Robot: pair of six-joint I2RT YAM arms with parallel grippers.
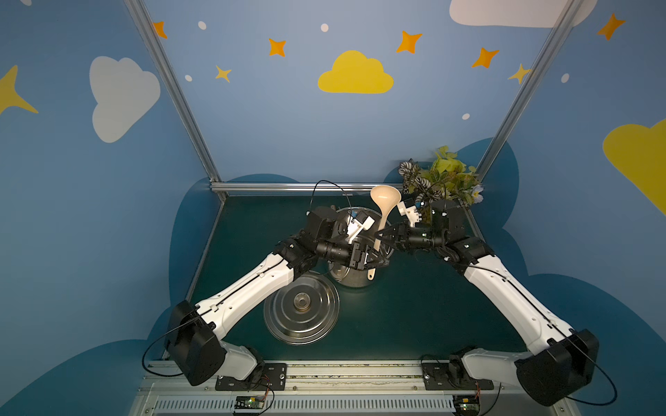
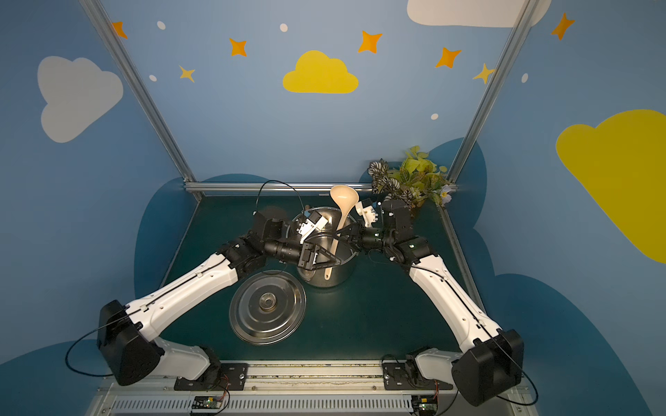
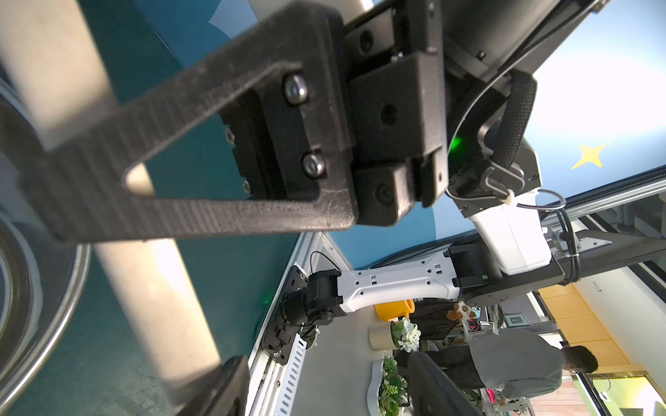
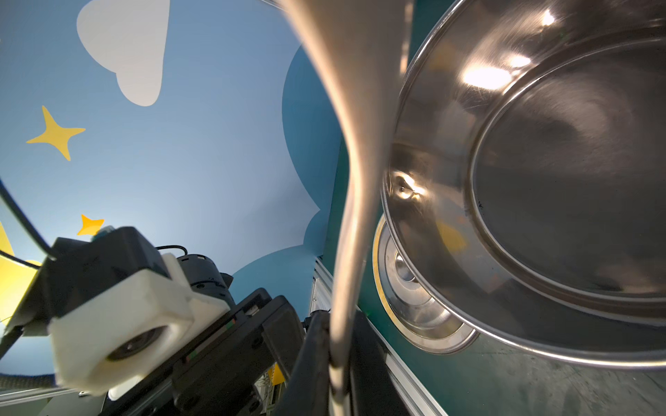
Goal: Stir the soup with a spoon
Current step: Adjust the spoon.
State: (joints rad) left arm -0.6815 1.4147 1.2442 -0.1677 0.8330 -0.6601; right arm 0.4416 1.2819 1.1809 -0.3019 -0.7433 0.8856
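Note:
The robot's right gripper holds the spoon's handle too near the spoon's bowl end, so the left gripper should steady it while the right gripper takes the handle's loose end (image 1: 372,274).
The cream spoon (image 1: 385,196) stands tilted above the steel pot (image 1: 355,282), bowl end up and far, slim handle running down toward the near rim. My right gripper (image 1: 378,236) is shut on the middle of the handle (image 4: 355,180), which is pinched between its fingers (image 4: 313,360). My left gripper (image 1: 373,261) sits lower beside the handle, jaws apart, with the handle not between them. One of its fingers (image 3: 223,387) lies beside the handle (image 3: 155,288). The pot's inside (image 4: 562,162) shows bare shiny metal; there is no soup in it.
The pot's round steel lid (image 1: 301,308) lies flat on the green table, near and left of the pot. An artificial plant (image 1: 443,178) stands in the far right corner behind my right wrist. An aluminium rail (image 1: 288,186) borders the table's far edge.

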